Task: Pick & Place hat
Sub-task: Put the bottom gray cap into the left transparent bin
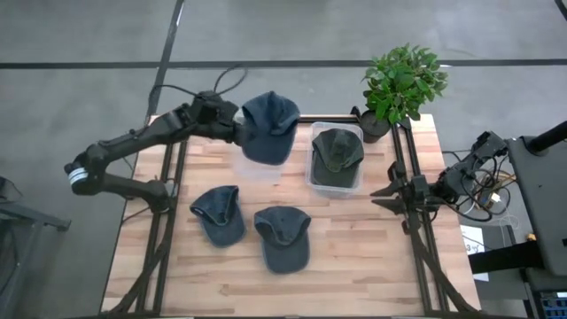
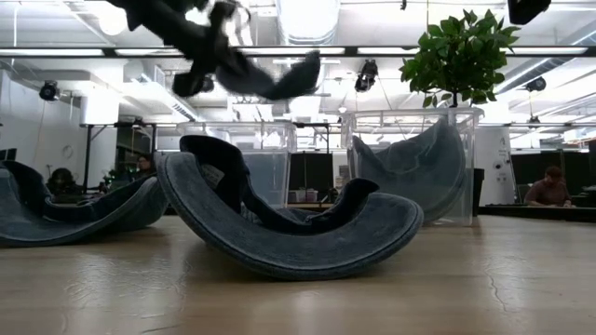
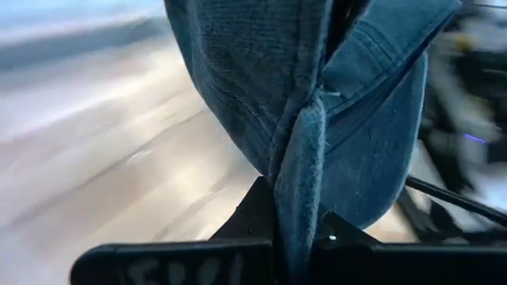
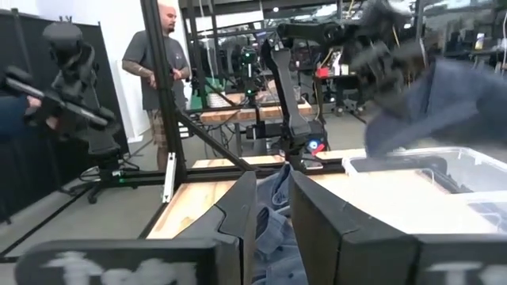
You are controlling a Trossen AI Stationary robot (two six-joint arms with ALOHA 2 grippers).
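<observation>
Next, my left gripper releases the dark blue cap inside the empty clear bin [image 1: 260, 138] beside the filled one.
Several dark blue caps are in view. My left gripper [image 1: 234, 129] is shut on one cap [image 1: 269, 126], which hangs in the air over the far middle of the table, above an empty clear bin [image 1: 259, 168]; in the low view this cap [image 2: 256, 79] floats near the top. A second clear bin [image 1: 312, 173] holds another cap [image 1: 337, 151]. Two more caps [image 1: 219, 213] [image 1: 283, 237] lie on the wood, crowns down as the low view shows [image 2: 289, 228]. My right gripper [image 1: 386, 190] waits at the table's right edge, open, touching nothing. My left gripper pinches a bunched fold of the cap's cloth [image 3: 297, 198] between its two fingers, at the cap's left side [image 1: 244, 129]. It comes at the cap slanting down from the table's left. The cap is lifted clear, its body spreading out beyond the fingers.
A potted plant [image 1: 403, 81] stands at the far right corner beside the filled bin. Dark frame rails run along the left [image 1: 164, 204] and right [image 1: 416, 213] sides of the table. Bare wood [image 1: 354, 257] lies near the front edge. A person [image 4: 154, 63] stands beyond the table.
</observation>
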